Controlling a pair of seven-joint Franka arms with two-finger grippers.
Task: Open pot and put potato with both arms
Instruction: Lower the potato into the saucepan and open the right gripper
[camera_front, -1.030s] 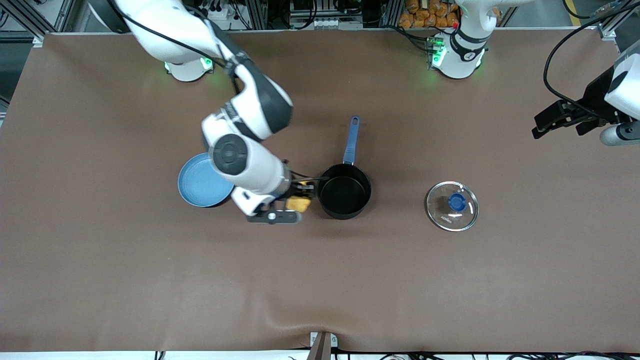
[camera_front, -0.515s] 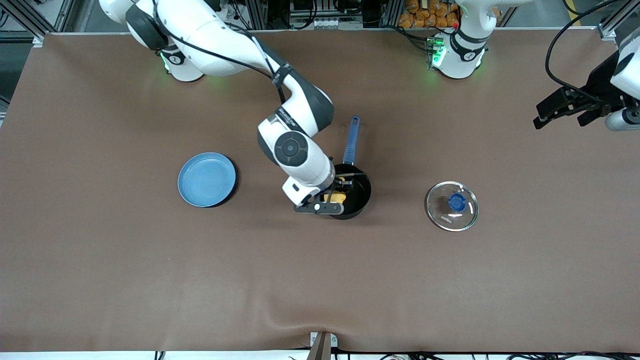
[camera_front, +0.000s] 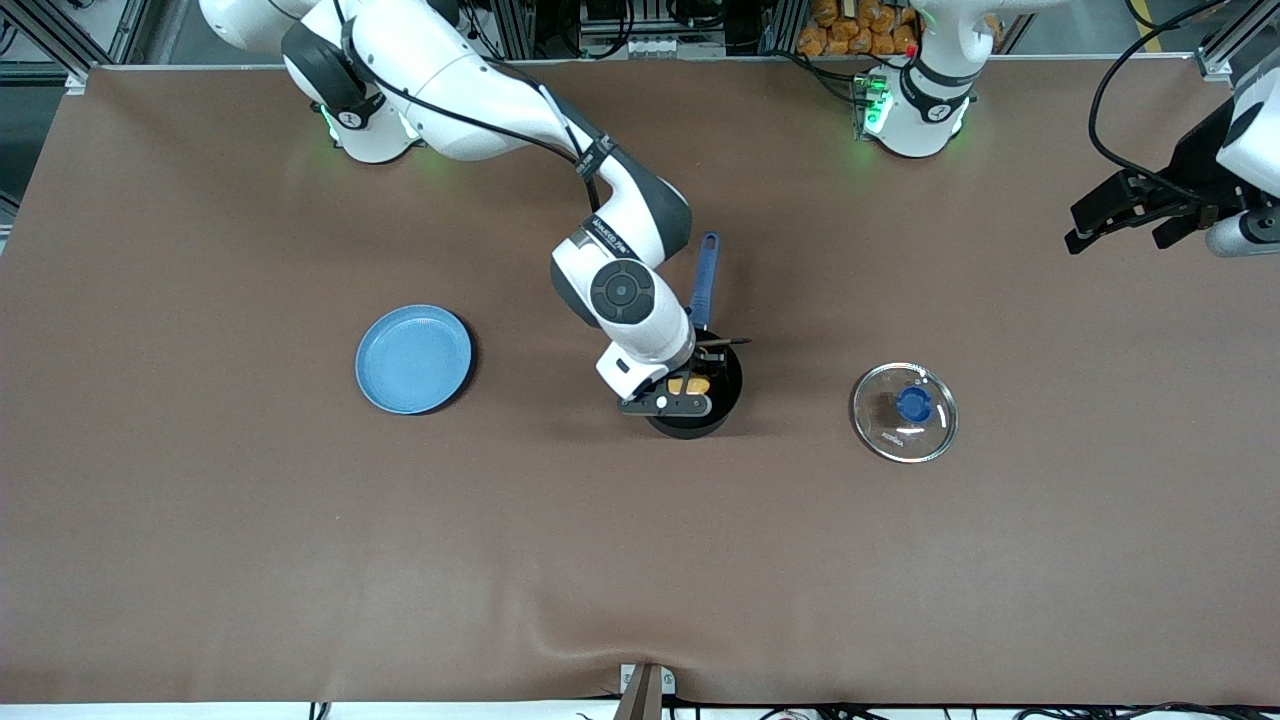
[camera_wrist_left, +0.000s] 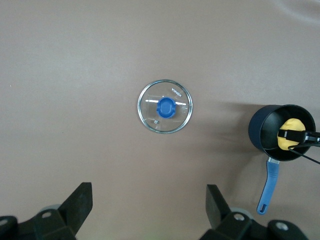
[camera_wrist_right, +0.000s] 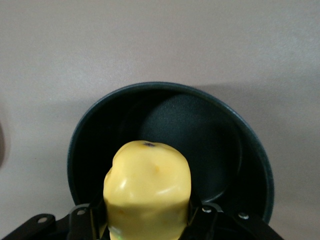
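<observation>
Next, I release the yellow potato with my right gripper on the dark bottom inside the open black pot (camera_front: 695, 377) (camera_wrist_right: 161, 181).
The black pot (camera_front: 712, 405) with its blue handle (camera_front: 704, 281) stands open near the table's middle. My right gripper (camera_front: 688, 388) is shut on the yellow potato (camera_front: 690, 384) and holds it over the pot's opening. The right wrist view shows the potato (camera_wrist_right: 147, 192) between the fingers, above the pot's black inside (camera_wrist_right: 200, 145). My left gripper (camera_front: 1125, 225) is open and empty, raised at the left arm's end of the table. The left wrist view shows its fingers (camera_wrist_left: 80, 207) wide apart, with the pot (camera_wrist_left: 282, 134) and potato (camera_wrist_left: 291, 140) far off.
The glass lid (camera_front: 905, 411) with a blue knob lies flat on the table, beside the pot toward the left arm's end; it also shows in the left wrist view (camera_wrist_left: 165, 106). A flat blue plate (camera_front: 413, 359) lies beside the pot toward the right arm's end.
My right gripper has carried the potato from beside the plate to over the pot's opening. The left arm has barely moved.
</observation>
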